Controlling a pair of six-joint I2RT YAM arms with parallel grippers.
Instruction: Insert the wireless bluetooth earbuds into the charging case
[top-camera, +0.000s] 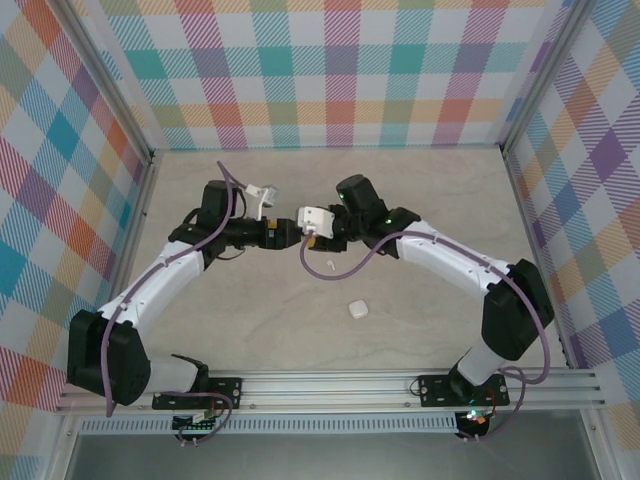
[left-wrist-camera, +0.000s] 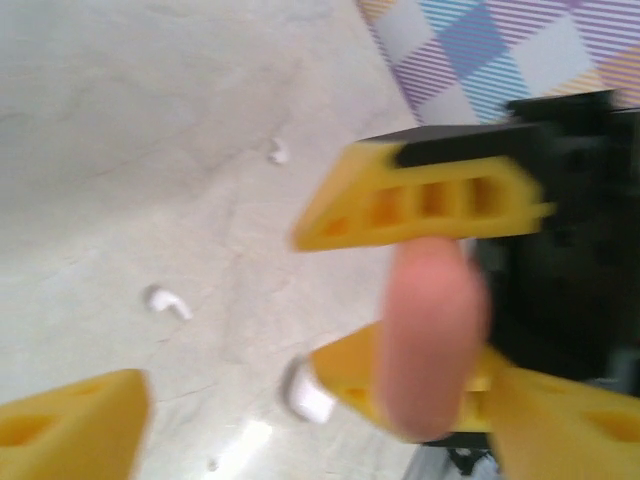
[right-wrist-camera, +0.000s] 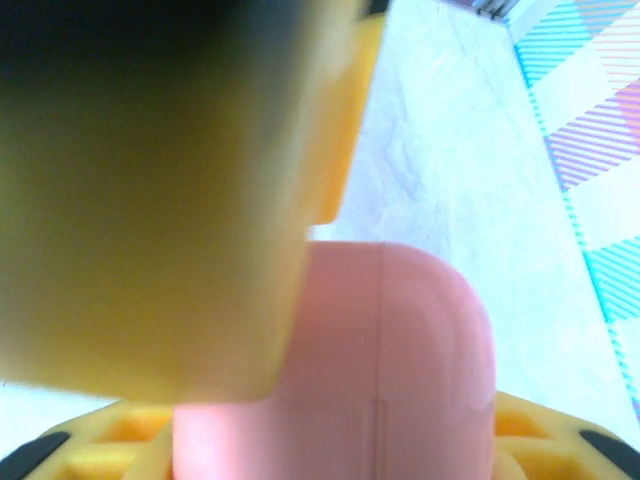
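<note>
My right gripper is going to release the salmon-pink charging case on the table (top-camera: 283, 250) under my left gripper's fingertips, close to the earbud.
My right gripper (top-camera: 310, 238) is shut on a salmon-pink charging case (right-wrist-camera: 400, 360), which sits between its yellow fingers (right-wrist-camera: 560, 435) above the table's middle. In the left wrist view the same pink case (left-wrist-camera: 430, 340) stands upright between the right gripper's fingers (left-wrist-camera: 420, 195). My left gripper (top-camera: 285, 236) faces it tip to tip, with its jaws wide open and nothing between them (left-wrist-camera: 310, 420). Two white earbuds (left-wrist-camera: 165, 300) (left-wrist-camera: 278, 152) lie on the table below; one earbud (top-camera: 330, 265) shows from above. A blurred small white piece (left-wrist-camera: 305, 392) lies under the case.
A small white closed case (top-camera: 357, 309) rests on the table nearer the arm bases. Checked walls (top-camera: 340, 70) enclose the beige table (top-camera: 450, 190) at the back and both sides. A metal rail (top-camera: 330, 385) runs along the near edge.
</note>
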